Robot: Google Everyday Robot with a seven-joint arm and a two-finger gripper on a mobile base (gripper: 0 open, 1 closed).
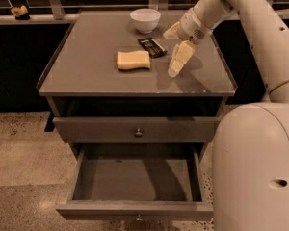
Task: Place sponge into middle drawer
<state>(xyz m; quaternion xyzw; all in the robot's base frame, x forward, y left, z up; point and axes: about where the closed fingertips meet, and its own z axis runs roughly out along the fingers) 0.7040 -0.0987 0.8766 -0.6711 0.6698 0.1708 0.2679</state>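
The yellow sponge on the cabinet top is next, and I should move my gripper to the middle of the yellow sponge [135, 59] and close it there.
The yellow sponge [133, 60] lies flat on the cabinet top [86, 76], left of centre. The middle drawer [135, 179] is pulled out below, its floor bare, with a small knob at the front edge. My gripper [171, 53] hangs just above the cabinet top, a short way right of the sponge and apart from it. It is open and empty, one finger pointing down and the other [171, 31] up and left.
A small dark flat packet [151, 46] lies between the sponge and a white bowl [145, 19] at the back. The upper drawer front [96, 129] is shut. My arm and white body [255, 167] fill the right side. A railing runs behind.
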